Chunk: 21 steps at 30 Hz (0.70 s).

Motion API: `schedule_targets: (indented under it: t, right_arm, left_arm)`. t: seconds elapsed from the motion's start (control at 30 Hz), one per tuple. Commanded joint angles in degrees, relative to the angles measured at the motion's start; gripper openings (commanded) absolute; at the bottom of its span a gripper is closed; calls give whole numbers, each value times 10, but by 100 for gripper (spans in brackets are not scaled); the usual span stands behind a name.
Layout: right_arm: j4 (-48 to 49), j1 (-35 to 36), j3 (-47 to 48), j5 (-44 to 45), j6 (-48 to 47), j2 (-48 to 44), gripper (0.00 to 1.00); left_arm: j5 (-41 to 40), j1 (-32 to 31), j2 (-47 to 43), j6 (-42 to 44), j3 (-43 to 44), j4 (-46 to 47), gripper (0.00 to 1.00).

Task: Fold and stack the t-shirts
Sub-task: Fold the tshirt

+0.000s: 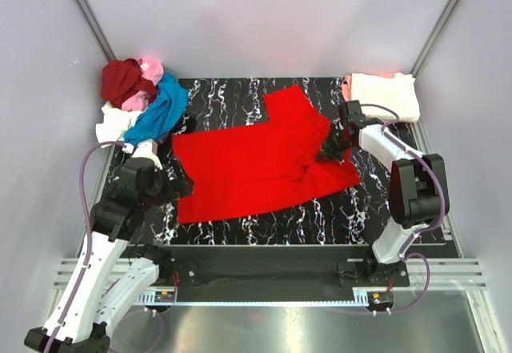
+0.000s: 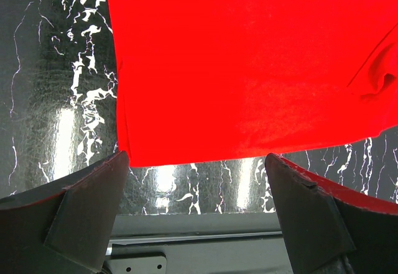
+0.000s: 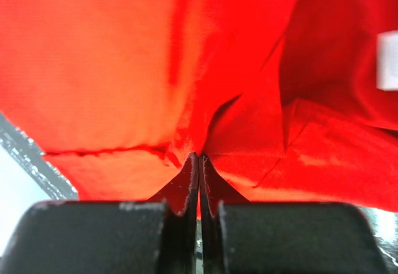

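Observation:
My right gripper should open and pull the t-shirt out by its collar end (image 1: 353, 170), because creases bunch up the red t-shirt next to my right gripper's pinch.
A bright red t-shirt (image 1: 256, 161) lies spread on the black marbled table (image 1: 240, 101). It also fills the left wrist view (image 2: 249, 69) and the right wrist view (image 3: 124, 69). My right gripper (image 1: 330, 151) is shut on a pinch of the red cloth at the shirt's right side (image 3: 199, 157). My left gripper (image 1: 178, 186) is open and empty, just off the shirt's lower left hem corner (image 2: 196, 174). A pile of dark red (image 1: 122, 79), pink (image 1: 152, 70), blue (image 1: 160, 111) and white (image 1: 112, 121) shirts lies at the back left. Folded cream (image 1: 386, 95) and salmon (image 1: 347, 87) shirts sit at the back right.
White enclosure walls stand on the left, back and right. A metal rail (image 1: 264, 277) runs along the near table edge between the arm bases. The near edge of the table shows in the left wrist view (image 2: 199, 221).

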Motion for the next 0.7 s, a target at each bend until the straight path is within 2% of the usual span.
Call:
schedule_targets:
  t: [0.0, 0.2, 0.27, 0.33, 0.57, 0.67]
  right_arm:
    - [-32, 16, 50, 10, -12, 6, 3]
    - [-24, 21, 41, 7, -12, 11, 8]
    - [-28, 27, 49, 0, -17, 17, 21]
    - [-25, 30, 55, 1, -16, 18, 22]
    - [-35, 49, 113, -12, -19, 57, 17]
    - [-35, 51, 132, -21, -20, 81, 3]
  left_arm:
    - [2, 1, -1, 3, -6, 26, 99]
    - [2, 2, -5, 3, -6, 26, 99]
    - [2, 2, -5, 3, -6, 26, 99]
    - [2, 2, -5, 3, -6, 26, 99]
    - [1, 3, -5, 3, -6, 26, 99]
    - [0, 2, -6, 3, -6, 26, 99]
